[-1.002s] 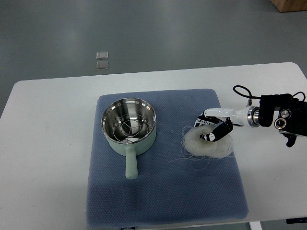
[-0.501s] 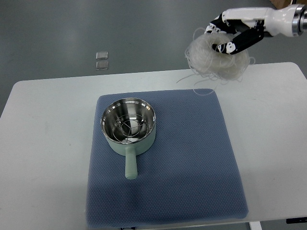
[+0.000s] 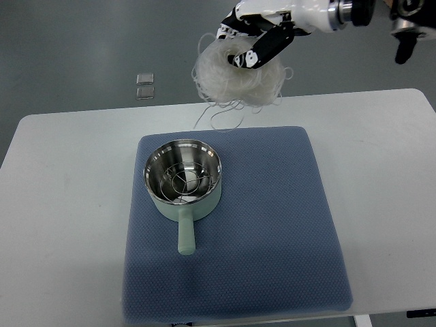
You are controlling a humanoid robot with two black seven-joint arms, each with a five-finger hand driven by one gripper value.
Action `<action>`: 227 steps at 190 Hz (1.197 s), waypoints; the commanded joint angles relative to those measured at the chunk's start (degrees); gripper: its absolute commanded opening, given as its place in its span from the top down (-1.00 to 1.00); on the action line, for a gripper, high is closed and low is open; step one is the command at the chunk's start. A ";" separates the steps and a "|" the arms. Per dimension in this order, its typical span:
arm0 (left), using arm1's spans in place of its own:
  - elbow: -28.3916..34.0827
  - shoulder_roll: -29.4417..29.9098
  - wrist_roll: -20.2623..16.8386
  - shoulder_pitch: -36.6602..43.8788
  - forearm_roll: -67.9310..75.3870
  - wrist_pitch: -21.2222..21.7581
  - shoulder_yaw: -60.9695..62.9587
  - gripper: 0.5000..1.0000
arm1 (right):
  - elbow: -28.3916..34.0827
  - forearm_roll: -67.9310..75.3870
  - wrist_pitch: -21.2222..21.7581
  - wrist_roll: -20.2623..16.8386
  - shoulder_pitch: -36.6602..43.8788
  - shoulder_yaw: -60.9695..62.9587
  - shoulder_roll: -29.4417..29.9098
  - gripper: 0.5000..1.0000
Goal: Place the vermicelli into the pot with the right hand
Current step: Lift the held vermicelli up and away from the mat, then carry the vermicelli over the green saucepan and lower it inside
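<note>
My right gripper needs to release the white vermicelli on the wire rack inside the pale green pot point(image 3: 178, 176).
A pale green pot point(image 3: 182, 178) with a steel inside and a wire rack stands on the left part of a blue mat point(image 3: 272, 231), its handle point(image 3: 185, 235) pointing toward me. My right hand point(image 3: 253, 42) is shut on a round nest of white vermicelli point(image 3: 235, 75) and holds it high, up and to the right of the pot. Loose strands hang from the nest toward the mat's far edge. The left arm is not in view.
The mat lies on a white table point(image 3: 61, 204). Two small square tiles point(image 3: 144, 86) lie on the grey floor beyond the table. A brown box corner point(image 3: 411, 5) at the top right is mostly hidden by my right arm.
My right hand lifted the vermicelli off the mat's right side, raised it high, then carried it left toward the pot. The pot has not moved.
</note>
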 commanded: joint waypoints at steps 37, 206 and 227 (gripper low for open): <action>0.10 0.00 0.00 0.06 0.00 -0.01 -0.23 -1.00 | -13.69 -0.42 -0.81 0.09 -3.03 -2.39 20.17 1.00; 0.10 0.00 0.00 -0.03 0.00 -0.01 -0.14 -1.00 | -22.48 -5.26 0.33 0.27 -14.72 -1.43 28.79 -0.69; 0.10 0.00 0.00 -0.03 0.00 -0.01 -0.14 -1.00 | -22.30 -4.55 0.42 0.27 -13.49 -0.81 27.47 -0.71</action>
